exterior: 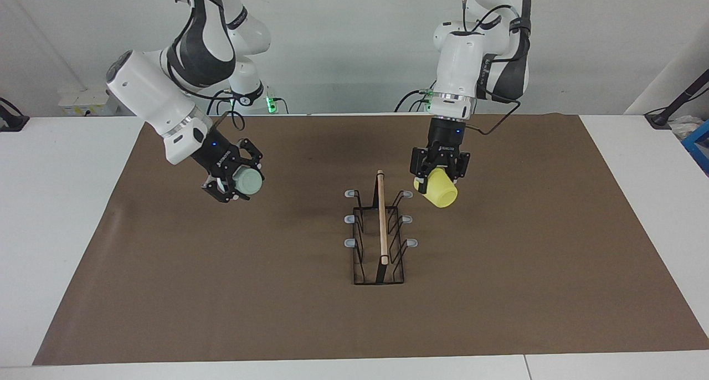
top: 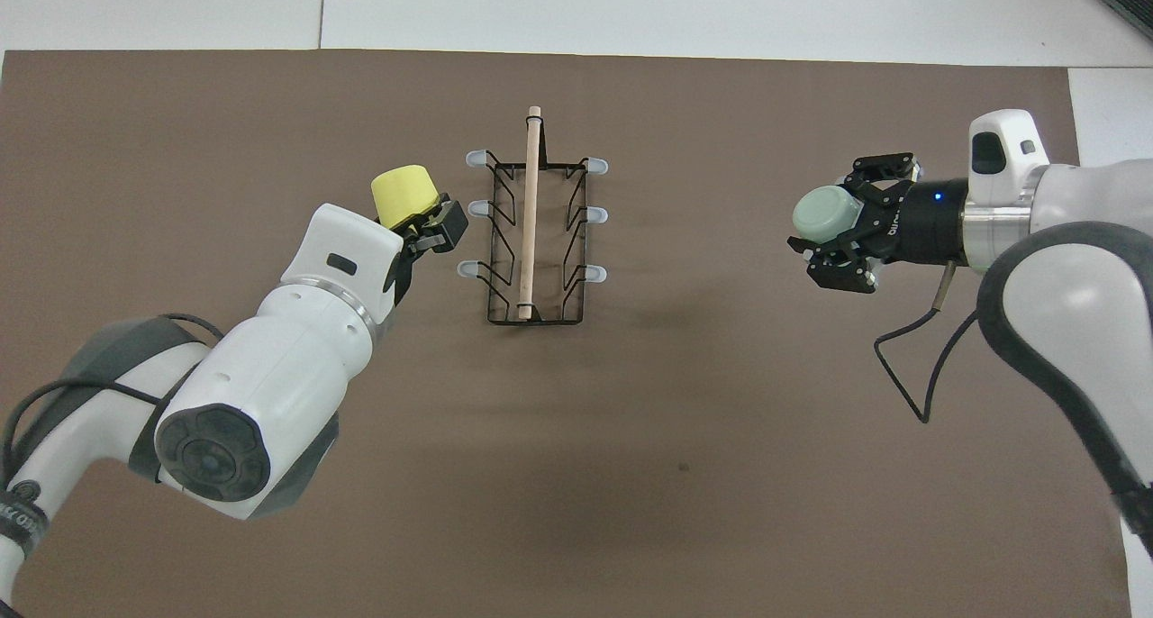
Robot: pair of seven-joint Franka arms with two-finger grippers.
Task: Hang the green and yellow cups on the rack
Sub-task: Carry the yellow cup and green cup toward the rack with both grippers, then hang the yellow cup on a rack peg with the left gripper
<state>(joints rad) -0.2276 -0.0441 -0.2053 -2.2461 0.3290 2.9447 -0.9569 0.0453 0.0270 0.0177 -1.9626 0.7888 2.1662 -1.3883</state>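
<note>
My left gripper should hang the yellow cup on the rack's frontmost grey-tipped peg (top: 488,285), on the yellow cup's side.
The rack (exterior: 380,230) (top: 533,231) stands on the brown mat in the middle of the table, with a wooden rod on top and grey-tipped prongs on both sides. My left gripper (exterior: 437,176) (top: 423,226) is shut on the yellow cup (exterior: 440,189) (top: 404,195) and holds it in the air just beside the rack's prongs on the left arm's side. My right gripper (exterior: 235,176) (top: 851,231) is shut on the mint green cup (exterior: 247,181) (top: 824,214), held bottom up in the air over the mat, well apart from the rack.
The brown mat (exterior: 498,291) (top: 721,420) covers most of the white table (exterior: 55,203). A loose cable (top: 919,366) hangs from the right arm's wrist.
</note>
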